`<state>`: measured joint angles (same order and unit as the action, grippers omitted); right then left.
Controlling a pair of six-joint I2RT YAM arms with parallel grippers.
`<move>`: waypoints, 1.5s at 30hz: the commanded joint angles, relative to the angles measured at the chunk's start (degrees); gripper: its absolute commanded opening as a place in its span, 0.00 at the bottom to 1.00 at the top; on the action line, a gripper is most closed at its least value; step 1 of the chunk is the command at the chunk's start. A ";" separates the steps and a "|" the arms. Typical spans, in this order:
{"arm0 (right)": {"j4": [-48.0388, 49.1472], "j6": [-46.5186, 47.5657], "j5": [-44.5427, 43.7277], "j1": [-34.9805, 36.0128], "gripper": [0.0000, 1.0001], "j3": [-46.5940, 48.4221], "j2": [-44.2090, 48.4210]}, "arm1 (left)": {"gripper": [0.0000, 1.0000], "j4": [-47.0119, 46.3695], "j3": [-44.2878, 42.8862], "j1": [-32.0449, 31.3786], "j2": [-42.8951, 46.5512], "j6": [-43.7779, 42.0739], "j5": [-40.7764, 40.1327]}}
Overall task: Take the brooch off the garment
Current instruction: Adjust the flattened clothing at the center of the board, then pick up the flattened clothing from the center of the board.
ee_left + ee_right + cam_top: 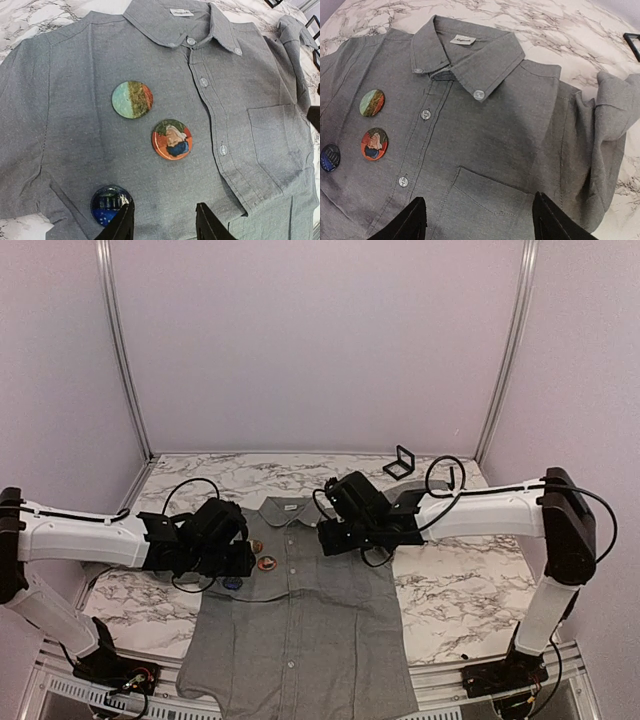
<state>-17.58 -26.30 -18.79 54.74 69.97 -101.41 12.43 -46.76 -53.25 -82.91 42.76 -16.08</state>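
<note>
I need to next move my right gripper to the button strip's edge (pixel 286 559) (pixel 410 139) next to the orange brooch and close it there on the grey shirt.
The grey button-up shirt (pixel 300 630) lies flat on the marble table, collar at the far end. Three round brooches sit on its chest in the left wrist view: a green-and-orange one (pixel 132 99), an orange one with a figure (pixel 171 139) and a dark blue one (pixel 110 204). All three also show in the right wrist view: the green-and-orange one (pixel 372 102), the orange one (pixel 374 143) and the blue one (pixel 329 157). My left gripper (pixel 165 220) is open, hovering just right of the blue brooch. My right gripper (pixel 480 217) is wide open above the chest pocket (pixel 490 197).
A small black bracket (pixel 402 462) stands on the marble table (pixel 450 590) behind the shirt. The shirt's sleeve (pixel 610 125) is bunched up beside the right arm. Pale walls enclose the table.
</note>
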 commanded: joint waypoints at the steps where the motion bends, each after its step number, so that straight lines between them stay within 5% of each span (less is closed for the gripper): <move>1: 1.77 4.47 2.70 1.90 0.70 6.24 -6.60 | 0.44 1.48 1.27 3.40 3.19 -1.39 -0.26; 8: -3.51 6.70 3.48 3.03 0.71 19.44 -18.41 | 0.46 0.41 2.95 8.49 5.96 -1.91 0.40; 18: -5.21 8.25 1.56 3.89 0.70 25.78 -25.79 | 0.47 -1.67 4.67 12.13 6.64 -1.80 2.78; 45: -6.73 7.63 2.58 4.23 0.63 28.73 -29.44 | 0.47 -5.64 7.27 13.35 6.79 0.45 6.21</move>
<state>-22.09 -18.41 -16.14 58.61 96.64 -130.98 8.23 -40.73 -40.27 -76.51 42.57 -10.72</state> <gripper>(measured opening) 0.633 0.471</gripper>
